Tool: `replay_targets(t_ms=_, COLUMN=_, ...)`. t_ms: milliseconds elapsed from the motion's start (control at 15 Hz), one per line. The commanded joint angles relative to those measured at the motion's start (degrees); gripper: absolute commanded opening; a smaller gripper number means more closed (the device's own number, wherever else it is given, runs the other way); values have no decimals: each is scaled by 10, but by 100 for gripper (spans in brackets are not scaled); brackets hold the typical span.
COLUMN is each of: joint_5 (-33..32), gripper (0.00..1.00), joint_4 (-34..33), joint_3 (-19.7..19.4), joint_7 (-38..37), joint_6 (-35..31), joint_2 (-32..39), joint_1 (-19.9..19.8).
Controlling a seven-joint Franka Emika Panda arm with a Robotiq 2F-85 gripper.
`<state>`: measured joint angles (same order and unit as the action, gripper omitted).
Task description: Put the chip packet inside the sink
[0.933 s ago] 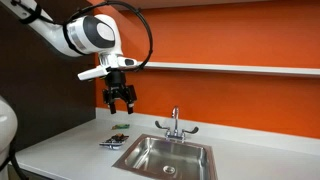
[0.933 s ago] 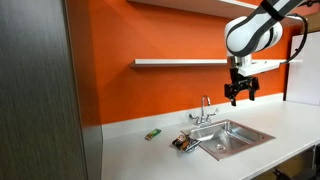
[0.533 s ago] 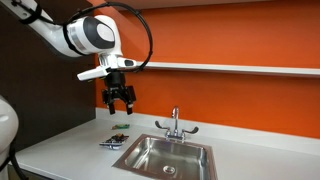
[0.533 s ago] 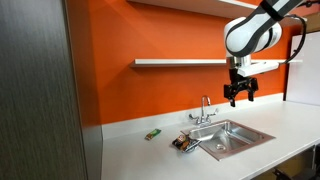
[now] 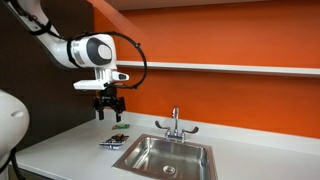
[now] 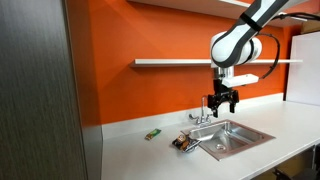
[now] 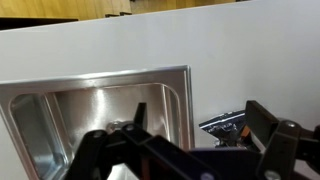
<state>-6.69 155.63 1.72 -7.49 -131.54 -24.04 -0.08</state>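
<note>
Next, the robot's gripper needs to lower to the middle of the chip packet [image 5: 116,141] [image 7: 233,135] beside the sink and close there, bunching it between the fingers.
The chip packet, flat and dark, lies on the white counter against the sink's near end in both exterior views [image 5: 111,144] [image 6: 183,143]. In the wrist view it [image 7: 225,127] shows at the lower right, beside my right finger. The sink is a steel basin [image 5: 150,160] [image 6: 238,133] [image 7: 100,105] with a chrome two-handled faucet [image 5: 174,124] [image 6: 205,111]. My gripper [image 5: 110,110] [image 6: 224,101] [image 7: 197,112] hangs open and empty, well above the counter, roughly over the packet and the sink's edge.
A small greenish item [image 5: 119,126] [image 6: 152,134] lies on the counter beyond the packet. An orange wall with a white shelf [image 5: 230,68] [image 6: 170,63] stands behind. A grey panel [image 6: 40,100] stands at the counter's end.
The arm has swung sideways and lower. The jaws stay open. Packet unmoved.
</note>
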Motion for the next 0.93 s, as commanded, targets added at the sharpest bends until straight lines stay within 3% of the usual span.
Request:
replay_targets(t_ms=0, joint_5=15, gripper=100, joint_4=-58, joint_3=7, joint_7=12, joint_6=-47, joint_2=106, joint_1=11)
replay_targets(t_ms=467, joint_5=-3, gripper=100, joint_4=-164, joint_3=12, joint_7=-3, joint_6=-107, joint_2=277, joint_1=21)
replay_targets(t_ms=867, joint_5=-5, gripper=100, joint_4=-255, joint_3=3, joint_7=-7, joint_6=-113, joint_2=385, joint_1=35)
